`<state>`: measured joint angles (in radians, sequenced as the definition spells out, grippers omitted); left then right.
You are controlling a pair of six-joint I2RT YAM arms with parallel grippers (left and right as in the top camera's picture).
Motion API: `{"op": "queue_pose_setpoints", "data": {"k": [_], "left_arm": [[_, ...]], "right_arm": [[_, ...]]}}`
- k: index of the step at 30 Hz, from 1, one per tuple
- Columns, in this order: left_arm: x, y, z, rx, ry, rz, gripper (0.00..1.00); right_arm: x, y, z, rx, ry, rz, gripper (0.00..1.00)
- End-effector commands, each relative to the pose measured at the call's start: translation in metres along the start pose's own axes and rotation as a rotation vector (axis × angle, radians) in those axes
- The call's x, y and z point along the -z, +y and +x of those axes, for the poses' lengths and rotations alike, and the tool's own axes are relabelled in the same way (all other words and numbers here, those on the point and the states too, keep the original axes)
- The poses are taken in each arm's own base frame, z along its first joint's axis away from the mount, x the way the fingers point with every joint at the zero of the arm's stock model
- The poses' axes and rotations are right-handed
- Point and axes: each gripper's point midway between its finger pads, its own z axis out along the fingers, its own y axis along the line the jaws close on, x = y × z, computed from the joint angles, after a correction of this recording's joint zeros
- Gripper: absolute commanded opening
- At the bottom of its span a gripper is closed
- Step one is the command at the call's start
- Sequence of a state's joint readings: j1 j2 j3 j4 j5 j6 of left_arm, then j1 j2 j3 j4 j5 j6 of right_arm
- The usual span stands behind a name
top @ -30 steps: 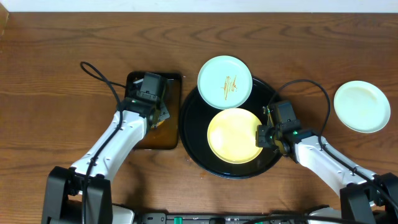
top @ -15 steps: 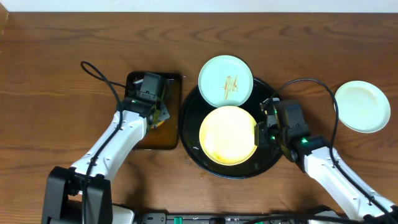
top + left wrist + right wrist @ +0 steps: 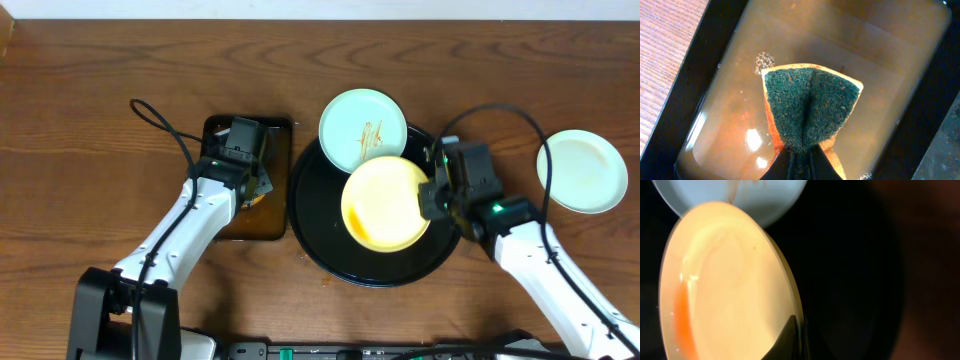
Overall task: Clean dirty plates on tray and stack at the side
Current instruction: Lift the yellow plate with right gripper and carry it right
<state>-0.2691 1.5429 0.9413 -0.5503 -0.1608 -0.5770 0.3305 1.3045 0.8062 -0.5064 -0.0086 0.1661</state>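
The robot's right gripper should release the pale yellow plate, now tilted above the round black tray, on top of the pale clean plate [image 3: 582, 171] that is lying on the wooden table.
My right gripper [image 3: 432, 197] is shut on the right rim of the pale yellow plate [image 3: 385, 203] and holds it tilted above the round black tray [image 3: 312, 215]. Orange sauce has pooled at the plate's lower left edge. In the right wrist view my fingers [image 3: 797, 336] pinch the yellow plate's [image 3: 725, 280] edge. A mint-blue plate [image 3: 360, 128] with an orange-brown squiggle rests on the tray's far rim, partly under the yellow plate, and shows in the right wrist view [image 3: 765, 195]. A pale clean plate [image 3: 581, 171] lies on the table at the right. My left gripper [image 3: 800, 161] is shut on a green-and-yellow sponge [image 3: 810, 107].
The sponge hangs over a small rectangular dark tray [image 3: 222, 222] of brownish liquid [image 3: 880, 60], left of the black tray. My left gripper [image 3: 250, 185] sits above it in the overhead view. Arm cables loop over the wooden table [image 3: 100, 90] behind both arms.
My right gripper has lifted the yellow plate off the tray floor, tilted it and carried it back and to the right, so it now overlaps the mint plate. The left arm has not moved.
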Motion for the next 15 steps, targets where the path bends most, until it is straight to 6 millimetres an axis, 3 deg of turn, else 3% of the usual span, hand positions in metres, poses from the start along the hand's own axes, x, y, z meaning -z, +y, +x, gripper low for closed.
{"op": "queue_pose_setpoints", "data": {"k": [1,5,12,15], "left_arm": [[0.0,0.003,0.0,-0.005,-0.002,-0.006,0.08],[0.0,0.003,0.0,-0.005,-0.001,-0.007,0.08],[0.0,0.003,0.0,-0.005,-0.002,-0.006,0.08],[0.0,0.003,0.0,-0.005,-0.002,-0.007,0.08]], "right_arm": [[0.026,-0.006,-0.04,0.055,-0.09,0.074,0.01],[0.041,-0.018,-0.059,0.103,-0.123,0.163,0.01],[0.059,-0.038,-0.071,0.22,-0.148,0.384,0.01],[0.068,-0.036,-0.076,0.289,-0.171,0.478,0.01]]}}
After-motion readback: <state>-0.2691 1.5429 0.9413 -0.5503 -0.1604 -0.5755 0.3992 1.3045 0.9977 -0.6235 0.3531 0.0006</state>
